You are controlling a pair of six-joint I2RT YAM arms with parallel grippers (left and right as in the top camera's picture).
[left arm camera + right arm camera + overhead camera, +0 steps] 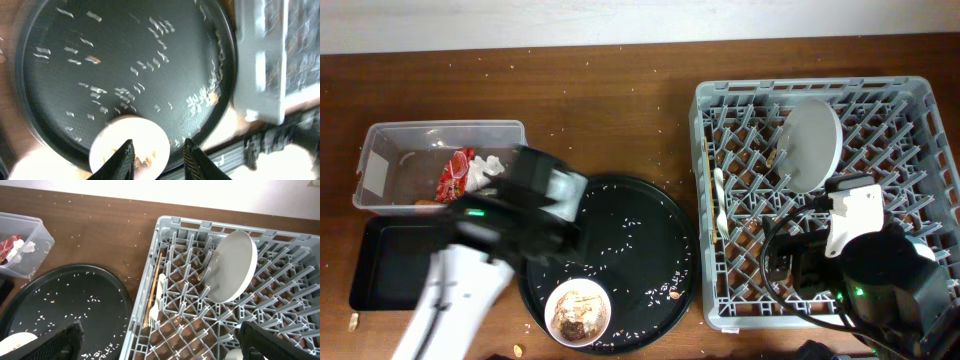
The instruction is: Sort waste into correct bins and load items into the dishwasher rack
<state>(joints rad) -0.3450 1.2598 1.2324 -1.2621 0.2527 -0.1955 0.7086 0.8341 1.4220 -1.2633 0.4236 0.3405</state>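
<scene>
My left gripper will grip the white bowl's rim (608,311) (168,143) next, once it gets there, because the bowl's food scraps will be tipped into the black rectangular tray.
My left gripper (157,150) hangs open over the round black tray, its fingertips (126,156) above a white bowl (142,135) holding brownish food scraps (143,162); nothing sits between the jaws. The bowl (579,311) stands at the tray's front edge. A red wrapper (455,172), white tissue (486,168) and a bit of orange carrot (428,202) lie in the clear tub (390,140). My right gripper (162,347) is wide open and empty above the grey dishwasher rack (920,130). The rack holds an upright white plate (813,145), a chopstick (154,287) and a white fork (154,314).
The round black tray (650,215) is strewn with rice grains. A shallow black rectangular tray (380,265) lies in front of the clear tub. Crumbs dot the wooden table (610,110). My left arm (535,195) covers the round tray's left edge.
</scene>
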